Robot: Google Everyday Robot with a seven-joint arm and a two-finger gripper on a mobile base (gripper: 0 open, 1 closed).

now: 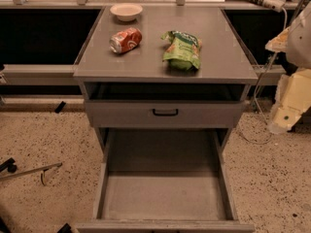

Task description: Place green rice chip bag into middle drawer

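Observation:
Next, my gripper goes to the middle [185,50] of the green rice chip bag on the grey cabinet top and closes there.
The green rice chip bag [183,49] lies crinkled on the right half of the grey cabinet top [160,68]. Under the top there is a dark gap, then a drawer front with a black handle [165,112]. Below that front, a drawer [165,193] is pulled far out towards me and is empty. My gripper [287,111] shows as cream-white parts at the right edge, beside the cabinet, higher than its top and well apart from the bag. It holds nothing that I can see.
An orange-red soda can [126,40] lies on its side on the left of the top. A white bowl [126,11] stands at the back. Cables [262,110] hang at the right. Speckled floor surrounds the cabinet, with a metal rod [29,171] at the left.

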